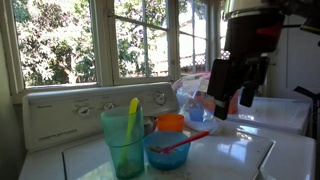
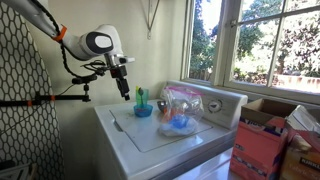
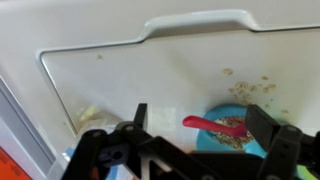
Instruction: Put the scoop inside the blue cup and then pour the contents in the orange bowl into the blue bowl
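Note:
The red-pink scoop is next for my gripper. It should go there and close on its handle's outer end [image 1: 204, 134] [image 3: 192, 122], which sticks out past the blue bowl's rim.
The red-pink scoop [image 1: 181, 143] rests in the low blue bowl [image 1: 166, 152], its handle sticking out over the rim. In the wrist view the scoop [image 3: 216, 125] lies on grains inside the blue bowl [image 3: 236, 140]. The teal-blue cup [image 1: 125, 141] stands beside the bowl with a yellow utensil [image 1: 132, 113] in it. The orange bowl [image 1: 171, 122] sits just behind the blue bowl. My gripper [image 1: 230, 98] hangs open and empty above the white surface, off to the side of the vessels. It also shows in an exterior view [image 2: 124, 91] and in the wrist view [image 3: 200, 120].
A crumpled clear plastic bag [image 1: 194, 98] with blue and orange contents lies behind the bowls, also seen in an exterior view [image 2: 181, 104]. The white appliance top [image 3: 150, 70] has a raised back panel with knobs [image 1: 85, 108]. Windows stand behind it. Crumbs [image 3: 250, 85] lie scattered near the bowl.

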### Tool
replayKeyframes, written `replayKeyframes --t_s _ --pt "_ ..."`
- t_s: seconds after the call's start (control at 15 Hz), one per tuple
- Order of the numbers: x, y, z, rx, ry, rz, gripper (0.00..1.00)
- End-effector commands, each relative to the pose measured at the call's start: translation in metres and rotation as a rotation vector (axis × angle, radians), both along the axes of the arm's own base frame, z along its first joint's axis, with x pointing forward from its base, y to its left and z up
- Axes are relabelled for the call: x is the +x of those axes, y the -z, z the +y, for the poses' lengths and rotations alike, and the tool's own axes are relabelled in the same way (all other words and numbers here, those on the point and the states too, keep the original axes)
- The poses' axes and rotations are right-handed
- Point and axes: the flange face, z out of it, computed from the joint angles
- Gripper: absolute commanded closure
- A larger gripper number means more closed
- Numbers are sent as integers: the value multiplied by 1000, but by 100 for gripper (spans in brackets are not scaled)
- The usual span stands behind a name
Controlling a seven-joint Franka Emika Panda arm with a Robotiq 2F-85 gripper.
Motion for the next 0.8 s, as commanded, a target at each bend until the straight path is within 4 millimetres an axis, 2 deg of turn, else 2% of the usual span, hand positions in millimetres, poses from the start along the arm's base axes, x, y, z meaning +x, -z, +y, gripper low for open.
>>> replayKeyframes --t_s 0.0,0.33,0.47,0.6,0.73 --pt "23 9 2 -23 -185 -84 0" --pt "65 28 -15 -7 -447 -165 0" --pt "83 41 -17 -1 -546 -192 0" --pt "98 54 -9 17 -635 -208 0" --pt "104 61 8 57 -715 -215 0"
